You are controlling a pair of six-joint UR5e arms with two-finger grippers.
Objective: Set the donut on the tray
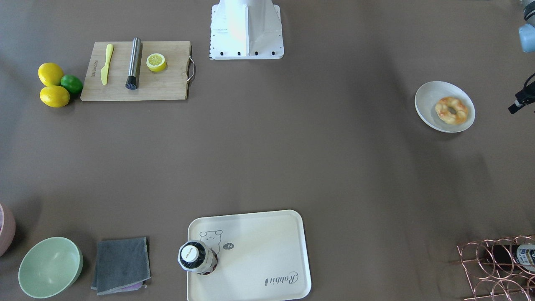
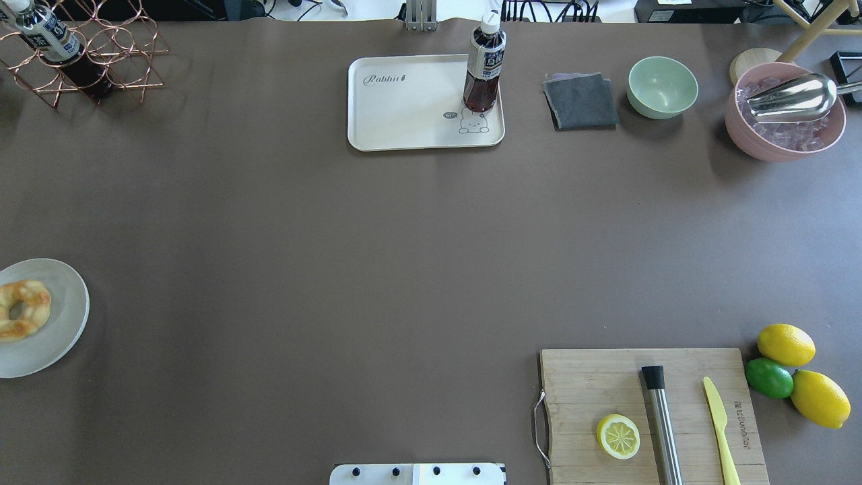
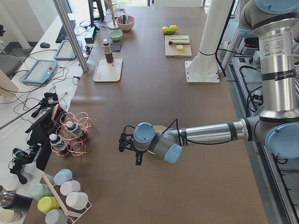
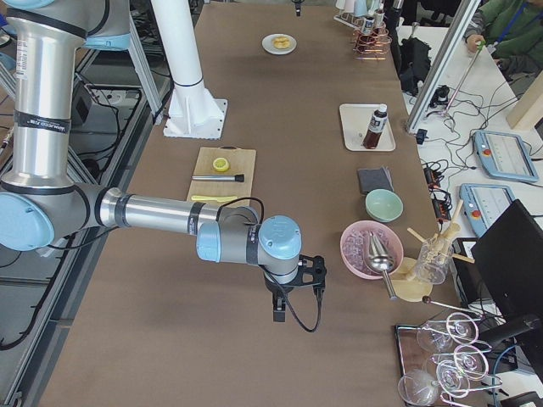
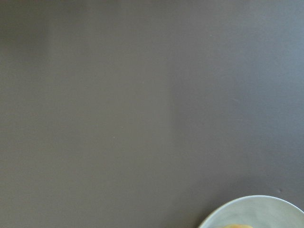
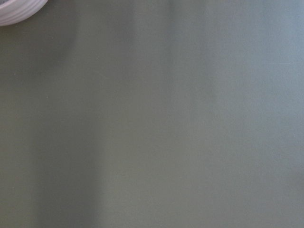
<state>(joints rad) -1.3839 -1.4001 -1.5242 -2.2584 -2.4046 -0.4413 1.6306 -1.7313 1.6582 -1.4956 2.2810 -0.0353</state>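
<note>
The rim of the white plate (image 1: 474, 110) under the donut, on the side nearest the edge of the table, is the next part that I should grab with my left gripper.
The donut (image 1: 451, 110) lies on a round white plate (image 1: 430, 98) well in from the table's edges, on my left side; it also shows in the overhead view (image 2: 23, 310). The tray (image 1: 259, 251) sits at the far middle edge of the table (image 2: 404, 111), with a dark drink bottle (image 1: 197, 257) standing on its bear corner. My left gripper (image 3: 131, 147) hovers beside the plate, open. The left wrist view shows only the plate's rim (image 5: 256, 211) and a sliver of the donut. My right gripper (image 4: 293, 288) hovers open over bare table near a pink bowl.
A wooden cutting board (image 2: 592, 384) holds a halved lemon (image 2: 617, 436), a metal rod and a yellow knife, with two lemons and a lime (image 2: 769, 377) beside it. A grey cloth (image 2: 580, 101), green bowl (image 2: 662, 86), pink ice bowl (image 2: 784, 111) and copper bottle rack (image 2: 81, 54) line the far edge.
</note>
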